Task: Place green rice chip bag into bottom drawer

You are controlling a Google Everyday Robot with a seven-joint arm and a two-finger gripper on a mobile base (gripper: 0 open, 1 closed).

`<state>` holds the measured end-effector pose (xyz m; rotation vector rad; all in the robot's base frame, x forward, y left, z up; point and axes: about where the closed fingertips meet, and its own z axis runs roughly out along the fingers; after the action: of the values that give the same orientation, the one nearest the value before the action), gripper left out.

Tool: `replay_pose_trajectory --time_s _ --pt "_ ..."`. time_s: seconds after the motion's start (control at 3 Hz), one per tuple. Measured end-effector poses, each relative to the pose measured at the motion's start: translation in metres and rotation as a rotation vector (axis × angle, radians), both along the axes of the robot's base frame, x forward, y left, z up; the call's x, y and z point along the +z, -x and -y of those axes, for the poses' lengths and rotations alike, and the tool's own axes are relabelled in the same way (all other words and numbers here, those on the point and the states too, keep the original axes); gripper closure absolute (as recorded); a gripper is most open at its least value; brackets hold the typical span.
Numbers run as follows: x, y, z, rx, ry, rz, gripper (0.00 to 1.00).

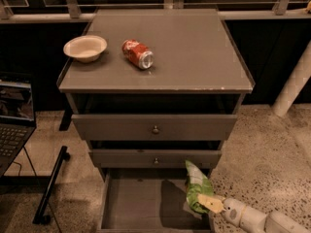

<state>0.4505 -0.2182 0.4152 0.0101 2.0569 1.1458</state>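
I should let go of the green rice chip bag with my gripper on the bottom drawer's grey bottom (183, 201), close to the side of the drawer that is beside my arm.
The green rice chip bag (197, 188) is light green and crinkly, and stands upright over the right side of the bottom drawer (136, 203). The drawer is pulled out, a wide shallow grey tray with a bare floor. My gripper (210, 204) comes in from the lower right on a white arm and is shut on the bag's lower end, with a cream-coloured fingertip (210, 203) against it. The bag's bottom edge is well above the drawer floor, by the right wall.
A red soda can (137, 54) lies on its side and a cream bowl (85, 47) stands on the cabinet top (194, 47). Two closed drawer fronts with knobs (155, 129) are above the open drawer. A laptop (13, 115) is at the left, a black bar (51, 186) on the floor.
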Motion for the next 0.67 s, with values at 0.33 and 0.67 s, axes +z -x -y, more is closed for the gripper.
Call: replay_pose_trajectory --time_s 0.33,0.67 --pt "-0.066 -0.014 -0.002 0.024 -0.006 -0.117 1.00" --pt "-0.115 -0.021 -0.010 0.052 -0.019 -0.229 1.00"
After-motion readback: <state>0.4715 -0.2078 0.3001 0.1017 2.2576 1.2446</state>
